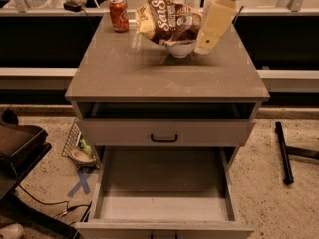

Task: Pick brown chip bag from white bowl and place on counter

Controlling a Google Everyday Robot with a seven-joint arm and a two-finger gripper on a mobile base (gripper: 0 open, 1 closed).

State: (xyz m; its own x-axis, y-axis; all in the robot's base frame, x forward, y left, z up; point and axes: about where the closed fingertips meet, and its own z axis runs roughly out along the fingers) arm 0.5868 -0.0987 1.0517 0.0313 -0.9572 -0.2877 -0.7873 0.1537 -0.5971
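Observation:
My gripper is to close on the middle of the brown chip bag (176,22), just over the white bowl, so that both ends of the bag stay free.
The brown chip bag (169,21) lies across the small white bowl (180,48) at the back middle of the counter (149,68). It is wider than the bowl, with tan-yellow ends and white script. My gripper (212,26) hangs just to the right of the bag and bowl, its cream-coloured body pointing down and left. It covers the bag's right end.
An orange-red soda can (118,14) stands at the back left of the counter. Below the counter the bottom drawer (164,198) is pulled out. A black bar (284,153) lies on the floor at right, and a dark chair (17,148) stands at left.

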